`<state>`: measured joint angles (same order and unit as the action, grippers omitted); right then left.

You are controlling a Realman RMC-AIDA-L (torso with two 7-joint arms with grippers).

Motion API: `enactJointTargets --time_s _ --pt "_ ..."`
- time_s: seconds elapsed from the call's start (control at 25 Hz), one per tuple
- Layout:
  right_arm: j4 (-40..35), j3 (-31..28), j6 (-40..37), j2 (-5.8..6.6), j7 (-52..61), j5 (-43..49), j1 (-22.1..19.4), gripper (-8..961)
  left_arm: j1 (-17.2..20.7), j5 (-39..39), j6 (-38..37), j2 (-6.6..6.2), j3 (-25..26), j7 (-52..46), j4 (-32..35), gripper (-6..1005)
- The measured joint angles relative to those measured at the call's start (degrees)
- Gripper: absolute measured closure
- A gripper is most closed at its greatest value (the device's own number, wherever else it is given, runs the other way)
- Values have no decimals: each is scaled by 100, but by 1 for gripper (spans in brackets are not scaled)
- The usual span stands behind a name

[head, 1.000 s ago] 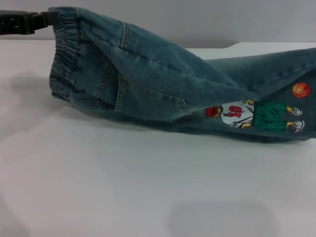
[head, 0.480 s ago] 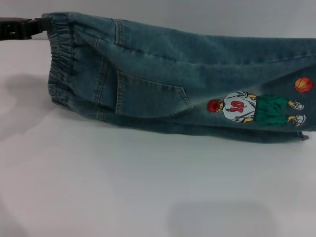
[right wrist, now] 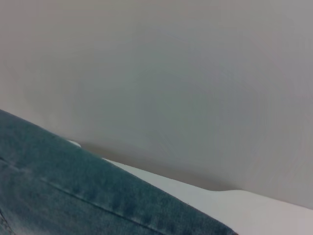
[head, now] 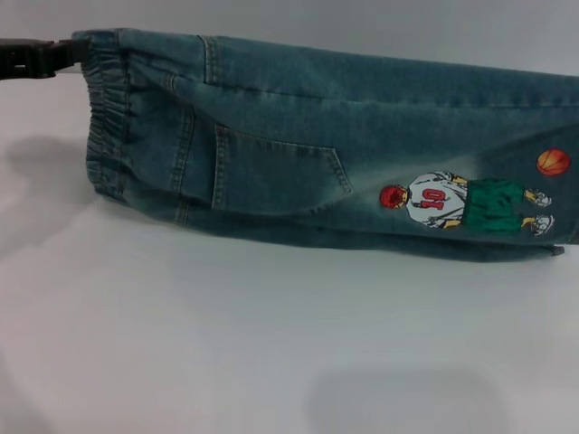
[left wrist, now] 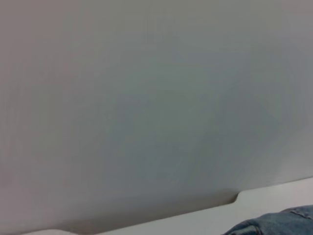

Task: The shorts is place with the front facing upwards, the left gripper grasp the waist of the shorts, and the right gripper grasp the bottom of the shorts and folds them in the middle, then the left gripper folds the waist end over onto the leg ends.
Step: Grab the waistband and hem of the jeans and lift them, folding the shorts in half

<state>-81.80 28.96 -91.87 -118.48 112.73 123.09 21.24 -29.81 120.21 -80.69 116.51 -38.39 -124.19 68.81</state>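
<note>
Next, my right gripper sets the bottom of the shorts, now stretched above the table, down on the white table point(head: 548, 203) just behind the lower hem corner.
The shorts point(head: 289, 145) hang stretched sideways above the white table point(head: 271, 344), back side facing me, with a stitched pocket point(head: 271, 172) and the cartoon print point(head: 461, 203) showing. My left gripper point(head: 71, 51) is at the upper left, shut on the top corner of the waist of the shorts point(head: 107, 117). The lower fold brushes the table. The bottom of the shorts runs off the right edge, and only a hem corner point(head: 554, 250) shows. My right gripper is out of view. Denim covers the lower left of the right wrist view point(right wrist: 73, 191), and a corner of it shows in the left wrist view point(left wrist: 279, 224).
A plain grey wall point(head: 362, 23) stands behind the table. The table's far edge point(right wrist: 254, 210) has a notch point(left wrist: 234, 198) in it. Bare white tabletop lies in front of the shorts.
The cloth of the shorts has been pulled taut, so the top edge now runs nearly straight. My left gripper has dropped slightly, still holding the waist.
</note>
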Motion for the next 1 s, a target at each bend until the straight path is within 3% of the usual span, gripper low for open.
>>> enactJointTargets --time_s 1.0 --pt "740 30 409 -10 -363 -27 141 935 -19 189 243 81 -375 0 -132 850"
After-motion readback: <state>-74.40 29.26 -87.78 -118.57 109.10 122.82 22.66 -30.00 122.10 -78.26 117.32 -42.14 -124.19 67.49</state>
